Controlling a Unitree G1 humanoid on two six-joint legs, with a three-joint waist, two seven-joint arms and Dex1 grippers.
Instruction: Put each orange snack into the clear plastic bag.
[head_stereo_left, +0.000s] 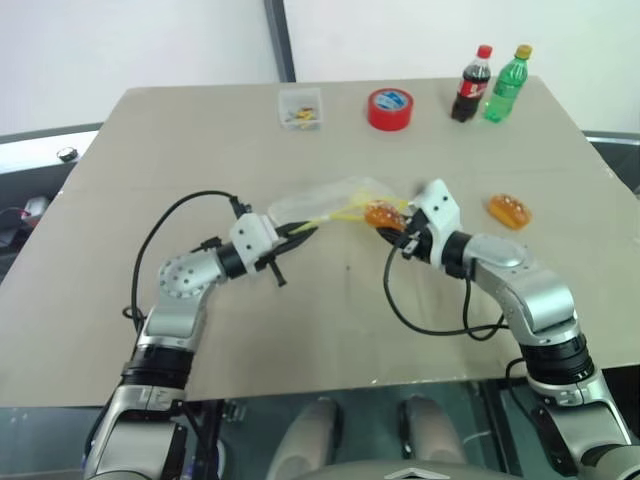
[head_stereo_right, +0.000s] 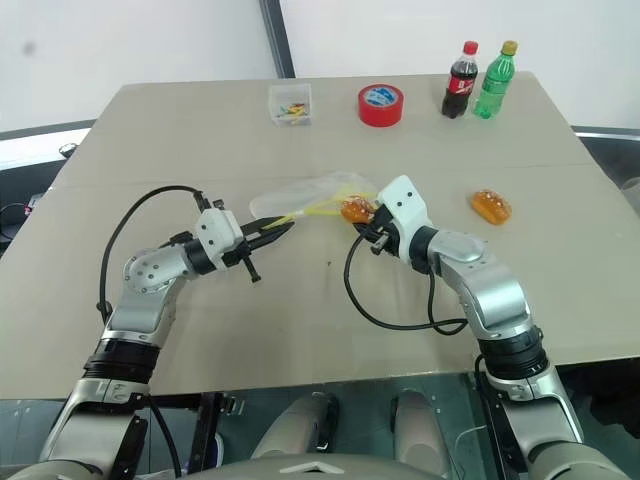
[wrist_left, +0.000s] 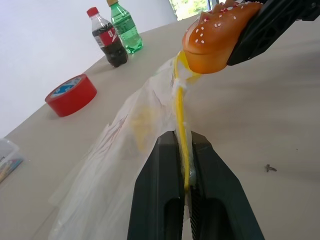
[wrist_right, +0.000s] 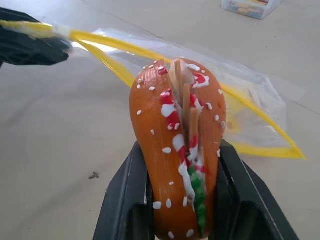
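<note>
My right gripper is to go just past the yellow seal strip of the bag. It will let go of the orange snack inside the clear plastic bag (head_stereo_left: 350, 221) (wrist_right: 172, 53) there.
The clear plastic bag (head_stereo_left: 325, 200) lies crinkled on the table's middle, its yellow seal strip (wrist_left: 179, 100) lifted. My left gripper (head_stereo_left: 305, 230) is shut on that strip at the bag's near left corner. My right gripper (head_stereo_left: 393, 226) is shut on one orange snack (wrist_right: 175, 165), a glossy bun with white specks and a red, white and green filling. It holds the snack just above the table at the bag's right end, beside the yellow strip. A second orange snack (head_stereo_left: 508, 210) lies on the table to the right, apart from both grippers.
Along the far edge of the table stand a small clear box of coloured bits (head_stereo_left: 301, 108), a red tape roll (head_stereo_left: 390, 108), a cola bottle (head_stereo_left: 472, 84) and a green bottle (head_stereo_left: 506, 83). Black cables loop beside both forearms.
</note>
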